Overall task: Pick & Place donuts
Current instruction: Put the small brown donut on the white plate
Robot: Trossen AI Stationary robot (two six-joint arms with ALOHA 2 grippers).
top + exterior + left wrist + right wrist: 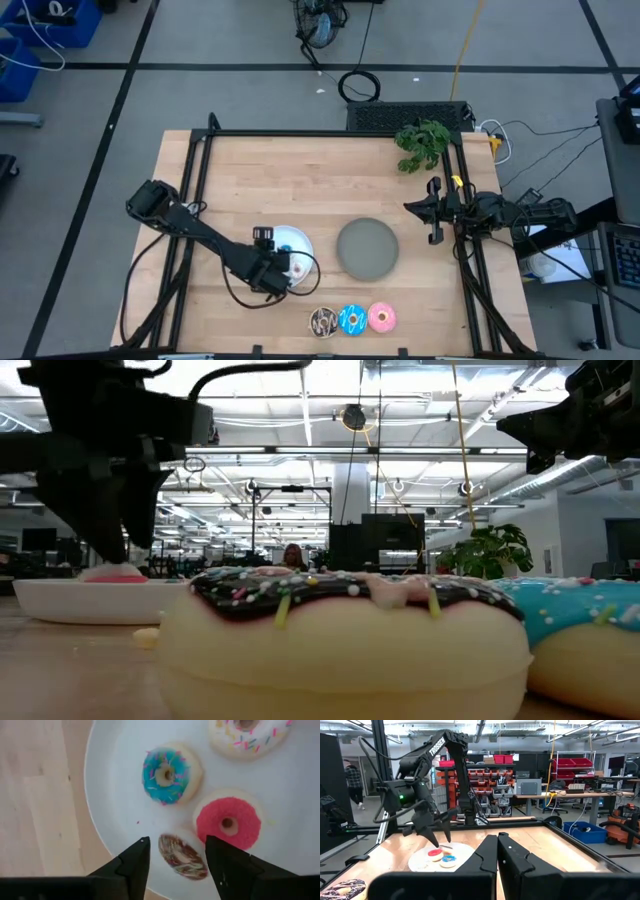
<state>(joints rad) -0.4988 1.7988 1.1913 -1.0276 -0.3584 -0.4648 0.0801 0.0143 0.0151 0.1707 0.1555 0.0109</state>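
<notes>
The brown donut is leaning at a tilt on the red donut, so next my left gripper pinches the brown donut's edge (196, 873), pulls it clear and lays it down flat.
Four tiny donuts are on the white plate (115, 795): blue (167, 774), red (228, 822) and white-pink (247, 732) lying flat, and brown (182, 856) tipped up on its edge. My left gripper (177, 840) hangs open over the plate (300, 238), pointing down, with one finger on either side of the brown donut; I see no touch. Three larger donuts sit in a row by the near edge: dark brown with sprinkles (323, 320), blue (351, 319) and pink (382, 317). My right gripper (432, 212) waits shut at the table's right edge.
A round grey plate (367, 248) lies on the table right of the white plate. A green plant (422, 143) stands at the far right corner. A black frame (200, 160) runs along the table's sides. Bare wood lies between the plates and the far edge.
</notes>
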